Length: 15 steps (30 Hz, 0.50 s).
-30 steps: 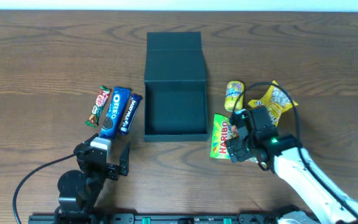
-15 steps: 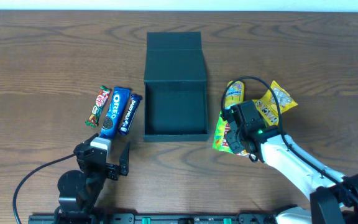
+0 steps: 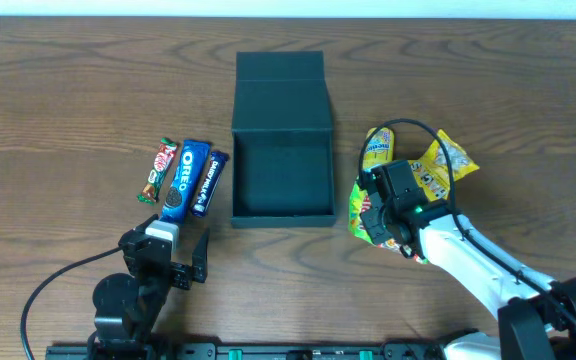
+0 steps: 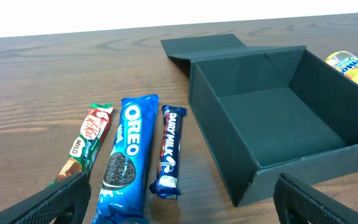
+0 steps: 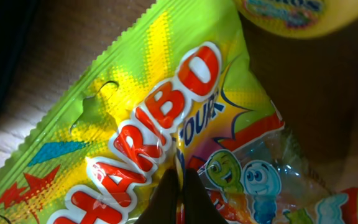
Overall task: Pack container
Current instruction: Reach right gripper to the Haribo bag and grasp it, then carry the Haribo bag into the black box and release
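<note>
Next, my right gripper lets go of the green Haribo bag inside the dark teal container (image 3: 265, 186), toward the Dairy Milk bar.
The dark teal container (image 3: 281, 180) stands open mid-table, its lid flap (image 3: 280, 88) lying back; the left wrist view shows its bare inside (image 4: 272, 127). Just right of it lies a green Haribo bag (image 3: 358, 212). My right gripper (image 3: 375, 222) is shut on it, the two dark fingertips (image 5: 166, 196) pinching a raised fold of the bag (image 5: 135, 124). My left gripper (image 3: 173, 262) rests near the front edge, left of the container. It is open (image 4: 185, 202) with nothing between its fingers.
Left of the container lie a KitKat (image 3: 156, 170), an Oreo pack (image 3: 181, 180) and a Dairy Milk bar (image 3: 208, 183), side by side. Behind the right gripper lie a yellow packet (image 3: 376, 152) and a crumpled yellow bag (image 3: 446, 163).
The right gripper moved down onto the Haribo bag and closed on it, bunching the bag. The left arm has not moved.
</note>
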Available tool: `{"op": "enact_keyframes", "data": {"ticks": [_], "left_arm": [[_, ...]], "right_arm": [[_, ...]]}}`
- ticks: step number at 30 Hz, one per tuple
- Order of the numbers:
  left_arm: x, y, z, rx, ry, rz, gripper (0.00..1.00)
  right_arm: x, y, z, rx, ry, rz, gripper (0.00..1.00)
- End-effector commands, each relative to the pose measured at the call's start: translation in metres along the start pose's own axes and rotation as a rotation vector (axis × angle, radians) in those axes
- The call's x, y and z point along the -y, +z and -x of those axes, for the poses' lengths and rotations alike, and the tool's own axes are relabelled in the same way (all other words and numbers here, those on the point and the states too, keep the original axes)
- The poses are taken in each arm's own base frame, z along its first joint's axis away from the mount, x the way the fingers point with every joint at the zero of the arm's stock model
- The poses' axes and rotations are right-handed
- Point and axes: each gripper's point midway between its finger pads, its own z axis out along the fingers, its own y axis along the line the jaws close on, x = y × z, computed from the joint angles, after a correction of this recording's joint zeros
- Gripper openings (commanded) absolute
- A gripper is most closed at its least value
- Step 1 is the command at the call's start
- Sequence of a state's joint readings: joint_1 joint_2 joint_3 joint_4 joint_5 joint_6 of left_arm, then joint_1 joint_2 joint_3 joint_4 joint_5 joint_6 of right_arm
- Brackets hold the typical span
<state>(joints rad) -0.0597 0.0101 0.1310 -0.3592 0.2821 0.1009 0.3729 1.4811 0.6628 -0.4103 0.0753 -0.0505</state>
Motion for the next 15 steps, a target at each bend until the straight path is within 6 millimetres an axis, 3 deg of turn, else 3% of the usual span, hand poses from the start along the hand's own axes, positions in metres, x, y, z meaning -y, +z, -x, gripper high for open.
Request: {"op": "enact_keyframes", "data": {"ticks": [1, 6, 10, 12, 15], "left_arm": [[0.000, 0.003, -0.009, -0.018, -0.017, -0.002, 0.95], [0.000, 0.003, -0.009, -0.018, -0.017, -0.002, 0.95], [0.000, 0.003, -0.009, -0.018, -0.017, -0.002, 0.95], [0.000, 0.003, -0.009, -0.018, -0.017, -0.002, 0.95], [0.000, 0.003, -0.009, -0.018, -0.017, -0.002, 0.95]], "right_arm": [[-0.017, -0.001, -0.011, -0.045, 0.188, 0.084, 0.01], [-0.014, -0.031, -0.001, -0.002, 0.335, 0.087, 0.01], [-0.012, -0.066, 0.012, 0.059, 0.543, 0.107, 0.01], [-0.015, -0.083, 0.024, 0.100, 0.640, 0.157, 0.01], [-0.030, -0.116, 0.056, 0.193, 0.772, 0.319, 0.02]]}}
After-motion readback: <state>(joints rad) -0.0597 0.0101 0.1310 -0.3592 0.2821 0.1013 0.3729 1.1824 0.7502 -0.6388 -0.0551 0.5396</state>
